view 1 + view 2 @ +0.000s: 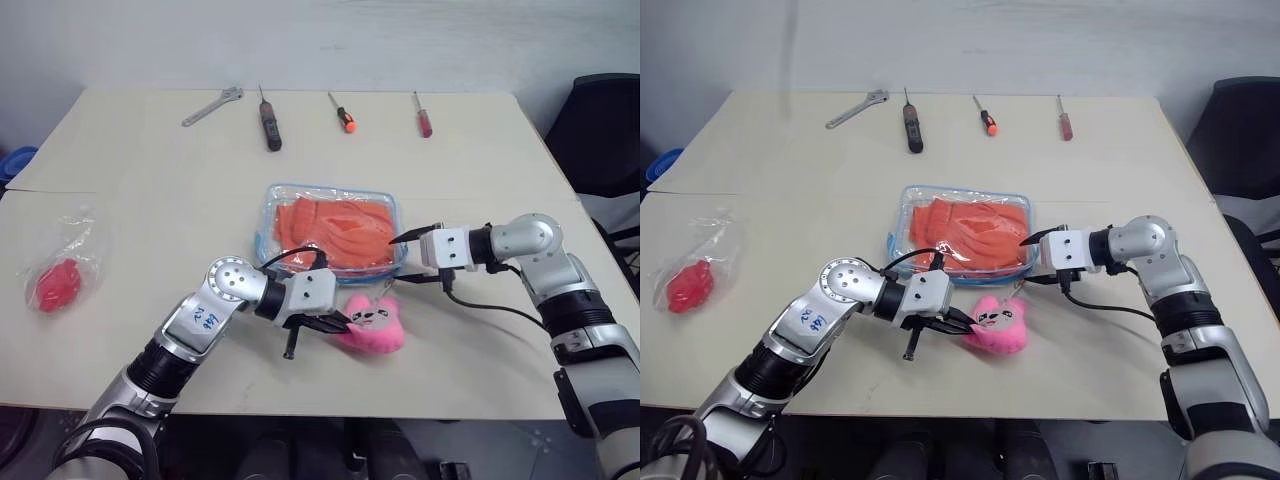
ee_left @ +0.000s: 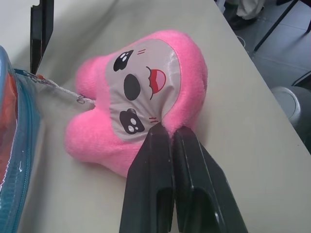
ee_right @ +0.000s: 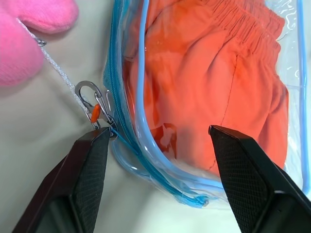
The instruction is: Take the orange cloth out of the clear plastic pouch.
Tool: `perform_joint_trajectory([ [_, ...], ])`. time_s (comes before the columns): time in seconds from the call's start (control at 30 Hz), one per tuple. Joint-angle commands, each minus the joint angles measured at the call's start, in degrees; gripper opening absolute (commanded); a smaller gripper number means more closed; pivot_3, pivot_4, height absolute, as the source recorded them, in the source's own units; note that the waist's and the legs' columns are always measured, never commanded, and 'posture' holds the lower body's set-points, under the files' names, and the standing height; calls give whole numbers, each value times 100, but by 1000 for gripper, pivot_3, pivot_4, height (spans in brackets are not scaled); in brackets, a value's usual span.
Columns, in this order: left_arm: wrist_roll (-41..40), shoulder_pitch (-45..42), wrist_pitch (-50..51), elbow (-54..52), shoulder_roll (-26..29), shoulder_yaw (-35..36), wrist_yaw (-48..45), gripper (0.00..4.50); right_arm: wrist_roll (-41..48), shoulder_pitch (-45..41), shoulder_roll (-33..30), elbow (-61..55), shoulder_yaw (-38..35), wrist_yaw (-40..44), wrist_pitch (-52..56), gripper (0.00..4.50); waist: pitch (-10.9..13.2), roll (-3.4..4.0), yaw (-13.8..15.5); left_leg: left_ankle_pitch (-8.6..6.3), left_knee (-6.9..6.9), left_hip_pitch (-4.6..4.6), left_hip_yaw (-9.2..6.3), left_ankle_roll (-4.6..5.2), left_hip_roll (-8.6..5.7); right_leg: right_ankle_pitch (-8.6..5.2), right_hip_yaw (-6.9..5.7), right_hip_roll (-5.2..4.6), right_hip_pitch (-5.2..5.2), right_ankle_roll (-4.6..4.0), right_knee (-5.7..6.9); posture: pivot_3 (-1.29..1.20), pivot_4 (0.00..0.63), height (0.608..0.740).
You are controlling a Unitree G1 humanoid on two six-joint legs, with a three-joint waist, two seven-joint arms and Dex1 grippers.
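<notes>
The metal clip sits at the shut zipper's end. So my right gripper needs to pinch and steady the pouch's trim (image 3: pixel 154 147) while my left gripper pulls the plush along.
The clear plastic pouch (image 1: pixel 330 188) with light blue trim lies flat mid-table, and the orange cloth (image 1: pixel 335 228) is folded inside it. A pink plush charm (image 1: pixel 375 325) lies in front of the pouch, tied to it by a string and a metal clip (image 3: pixel 92 99). My right gripper (image 1: pixel 388 262) is open and straddles the pouch's near right corner (image 3: pixel 160 179), with one finger (image 3: pixel 92 170) beside the clip. My left gripper (image 2: pixel 168 127) is shut, its tips pinching the plush's edge (image 2: pixel 141 92) between them.
A wrench (image 1: pixel 212 106) and three screwdrivers, dark (image 1: pixel 269 125), orange-handled (image 1: pixel 344 115) and red (image 1: pixel 423 115), line the far edge. A thin clear bag with a red item (image 1: pixel 62 270) lies at the left. A black chair (image 1: pixel 605 130) stands right of the table.
</notes>
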Motion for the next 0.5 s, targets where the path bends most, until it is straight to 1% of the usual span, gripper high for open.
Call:
perform_joint_trajectory([
  [0.03, 21, -55, -159, 35, -18, 8, 4, 0, 580, 5, -163, -522, -268, 411, 692, 3330, 0, 0, 3, 0, 0, 0, -1, 0, 1, 0, -1, 0, 0, 0, 0, 0, 150, 740],
  [0.07, 32, -58, -186, 64, -30, 2, 14, 0, 617, 9, -179, -580, -290, 430, 841, 3504, 0, 1, 4, 0, 1, 0, -1, 0, 1, 0, -1, 0, 0, 0, 0, 0, 150, 740],
  [0.13, 47, -66, -226, 110, -59, -5, 34, 0, 529, 32, -219, -608, -273, 383, 796, 3920, 0, 1, 4, 0, 1, 0, -1, 0, 1, 0, -1, 0, 0, 0, 0, 0, 150, 740],
  [0.2, 39, -66, -237, 115, -81, -4, 41, 0, 299, 34, -215, -530, -233, 133, 521, 4472, 0, 1, 7, 0, 1, 0, -1, 0, 1, 0, -1, -1, 0, 0, -1, 0, 150, 740],
  [0.4, 39, -61, -273, 102, -89, -14, 16, 0, -220, -179, -180, -52, -134, -374, -160, 4472, 0, 1, 3, 0, 1, 0, 0, 0, -1, 0, -1, -1, 0, 0, 0, 0, 150, 740],
  [0.5, 51, -70, -299, 115, -81, -10, 11, 0, -194, -276, -121, 117, -140, -348, -256, 3904, 0, 1, 0, 0, 0, 0, 2, 0, -1, 0, 0, -1, 0, 0, -1, 0, 150, 740],
])
